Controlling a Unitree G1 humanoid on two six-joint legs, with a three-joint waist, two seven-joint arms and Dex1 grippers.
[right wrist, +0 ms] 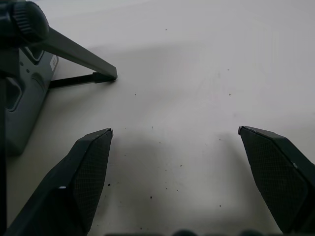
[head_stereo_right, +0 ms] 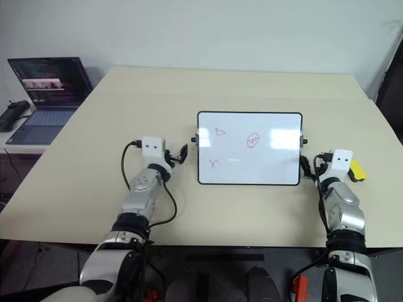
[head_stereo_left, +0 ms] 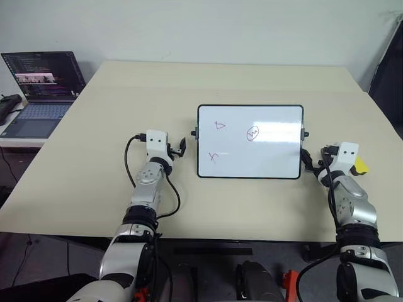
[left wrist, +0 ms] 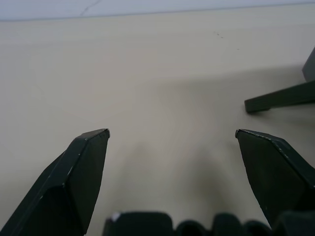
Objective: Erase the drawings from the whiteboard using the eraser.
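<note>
My right gripper is to move next to the yellow eraser beside the whiteboard and close on the eraser's long sides (head_stereo_left: 359, 167) around the middle.
The whiteboard (head_stereo_left: 264, 157) stands at the table's middle. The drawings on it are red: a triangle-like mark (head_stereo_left: 220, 125), an oval-circled squiggle (head_stereo_left: 252, 133) and a zigzag (head_stereo_left: 213, 156). The yellow eraser (head_stereo_left: 360, 165) lies on the table to the right of the board, partly hidden behind my right wrist housing. My left gripper (head_stereo_left: 178, 150) hovers just left of the board's left edge. It is open, with bare table between its fingers (left wrist: 83, 162). My right gripper (head_stereo_left: 312, 158) sits at the board's right edge, to the left of the eraser, open and holding nothing.
A beige table (head_stereo_left: 94, 163) carries everything. An open laptop (head_stereo_left: 41, 88) stands on a lower side table at the far left, with a dark object (head_stereo_left: 7, 107) beside it. The board's black stand leg (right wrist: 78, 51) shows close to my right gripper.
</note>
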